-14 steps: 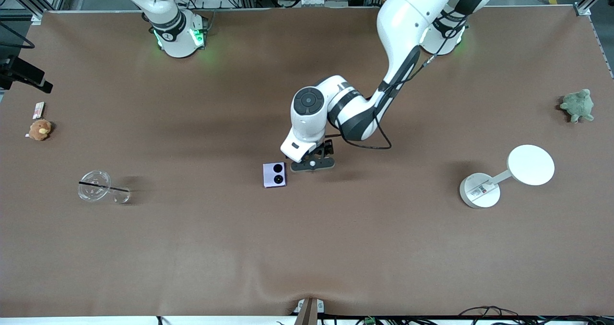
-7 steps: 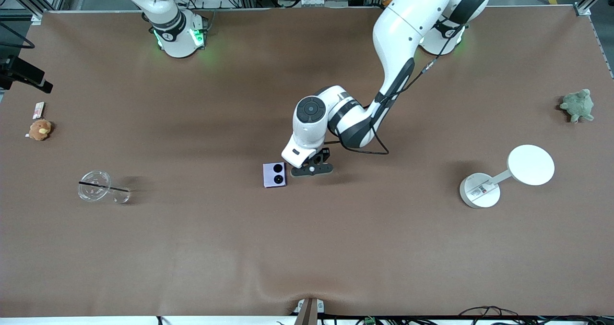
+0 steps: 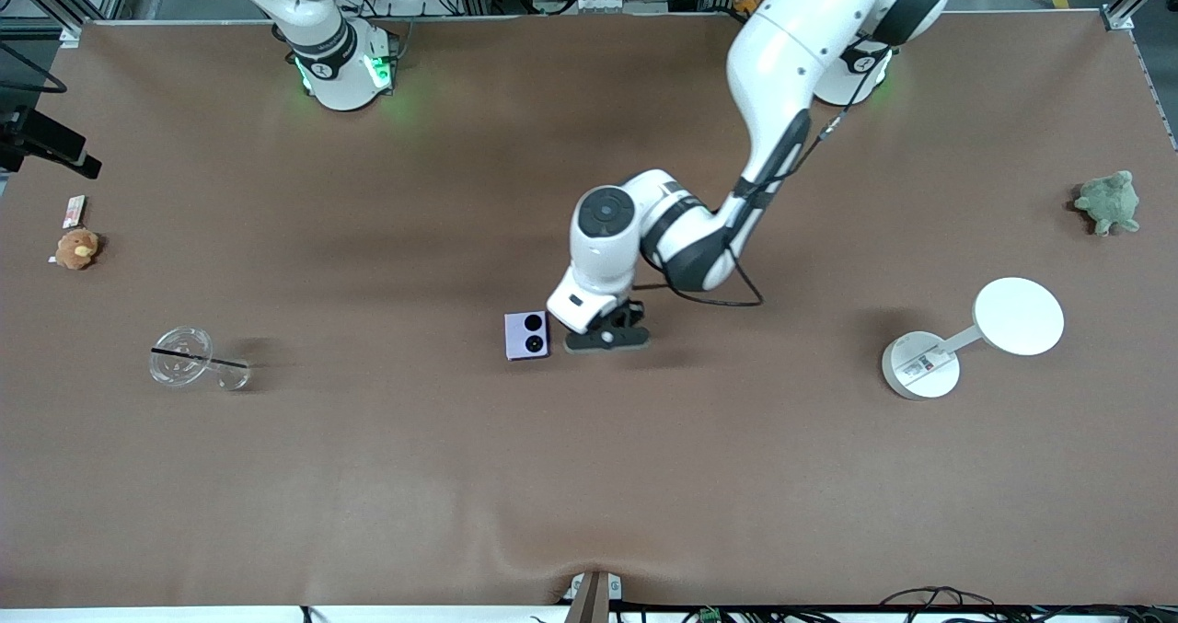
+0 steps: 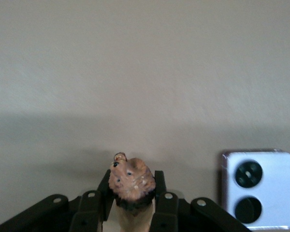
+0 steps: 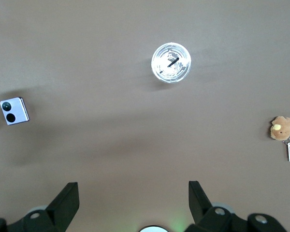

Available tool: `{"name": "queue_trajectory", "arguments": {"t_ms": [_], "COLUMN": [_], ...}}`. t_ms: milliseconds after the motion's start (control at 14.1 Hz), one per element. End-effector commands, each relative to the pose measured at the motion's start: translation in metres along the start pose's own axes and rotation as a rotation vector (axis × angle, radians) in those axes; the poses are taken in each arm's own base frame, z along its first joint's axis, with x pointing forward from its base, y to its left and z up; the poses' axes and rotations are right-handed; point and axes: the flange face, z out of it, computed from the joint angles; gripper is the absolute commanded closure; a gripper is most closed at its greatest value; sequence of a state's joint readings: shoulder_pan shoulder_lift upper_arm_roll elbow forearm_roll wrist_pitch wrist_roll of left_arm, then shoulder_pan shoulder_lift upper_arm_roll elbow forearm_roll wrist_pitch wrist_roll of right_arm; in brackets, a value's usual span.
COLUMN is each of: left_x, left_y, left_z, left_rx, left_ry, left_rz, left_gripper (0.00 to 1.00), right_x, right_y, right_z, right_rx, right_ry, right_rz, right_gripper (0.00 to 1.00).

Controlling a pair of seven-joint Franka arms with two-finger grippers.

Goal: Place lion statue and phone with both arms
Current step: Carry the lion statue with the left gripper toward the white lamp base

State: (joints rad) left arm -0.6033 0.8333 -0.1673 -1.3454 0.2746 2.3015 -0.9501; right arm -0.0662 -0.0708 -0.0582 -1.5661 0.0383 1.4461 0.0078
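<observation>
Next, I set the lion statue, now low over the table beside the phone, down with my left gripper and let go of it on the table (image 3: 870, 352) beside the base of the white stand, facing the phone.
The pale-lavender square phone (image 3: 527, 335) lies flat on the brown table near its middle, two black camera circles up; it also shows in the left wrist view (image 4: 256, 188) and the right wrist view (image 5: 14, 111). My left gripper (image 3: 607, 338) is low over the table right beside the phone, toward the left arm's end. In the left wrist view the left gripper (image 4: 132, 200) is shut on the orange-brown lion statue (image 4: 130, 182), head pointing out between the fingers. My right gripper (image 5: 131, 200) is open and empty, high near its base; that arm waits.
A clear cup with a black straw (image 3: 189, 359) lies toward the right arm's end, with a tan plush toy (image 3: 76, 248) and a small card (image 3: 74, 210) near that table edge. A white two-disc stand (image 3: 966, 338) and a green plush turtle (image 3: 1109, 202) sit toward the left arm's end.
The left gripper, holding the lion statue, has sunk lower beside the phone and turned slightly. The phone and the right arm have not moved.
</observation>
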Motion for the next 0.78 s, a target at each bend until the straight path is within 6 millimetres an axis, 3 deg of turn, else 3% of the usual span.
{"name": "queue_trajectory", "arguments": {"t_ms": [0, 355, 497, 639, 710], "left_x": [0.039, 0.088, 0.092, 0.092, 0.091], "left_y": [-0.05, -0.171, -0.228, -0.273, -0.285], "left_z": [-0.044, -0.075, -0.063, -0.048, -0.042], "left_rx": [0.034, -0.008, -0.022, -0.014, 0.001], "left_ry": [0.005, -0.054, -0.11, -0.139, -0.138], "left_rz": [0.04, 0.179, 0.238, 0.238, 0.252], "left_gripper": [1.0, 1.0, 1.0, 1.0, 1.0], "right_x": [0.001, 0.001, 0.001, 0.001, 0.001], "right_y": [-0.001, 0.0, 0.0, -0.001, -0.001], "right_z": [-0.004, -0.004, -0.004, -0.003, -0.003], "right_rx": [0.002, 0.002, 0.002, 0.002, 0.002], "right_ry": [0.003, 0.005, 0.005, 0.003, 0.005], "right_rz": [-0.007, -0.006, -0.006, -0.007, -0.007], "right_gripper": [0.0, 0.0, 0.0, 0.0, 0.0]}}
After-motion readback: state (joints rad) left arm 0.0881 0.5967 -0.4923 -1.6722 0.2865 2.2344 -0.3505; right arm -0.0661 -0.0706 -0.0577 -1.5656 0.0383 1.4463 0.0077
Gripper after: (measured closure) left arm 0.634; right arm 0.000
